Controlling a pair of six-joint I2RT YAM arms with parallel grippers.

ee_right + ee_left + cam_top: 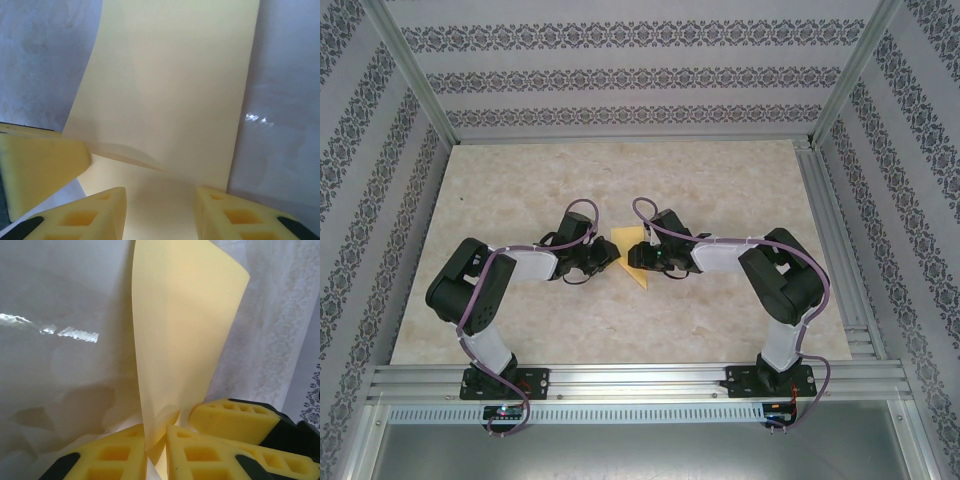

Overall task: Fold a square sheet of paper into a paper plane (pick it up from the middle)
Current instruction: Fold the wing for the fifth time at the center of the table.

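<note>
The sheet's near end sticks out crooked past the crease. My right gripper needs to back away and pinch that end (641,281) while my left gripper shifts slightly outward.
The square sheet of paper (638,276) is yellow and bent up off the table between my two grippers at mid-table. In the left wrist view the sheet (185,325) stands upright, its lower corner pinched between my left gripper's (156,432) yellow fingers. My left gripper (605,258) is shut on that corner. My right gripper (638,252) faces it from the right. Its jaws (159,192) stand open over the sheet (175,90), which shows one raised crease. Each wrist view catches a finger of the other gripper (230,420) (40,165). The paper plane is the yellow sheet itself, still being folded.
The beige marbled tabletop (620,175) lies around the grippers. Patterned walls and an aluminium frame (835,260) close in the sides and back. A metal rail (640,380) runs along the near edge by the arm bases.
</note>
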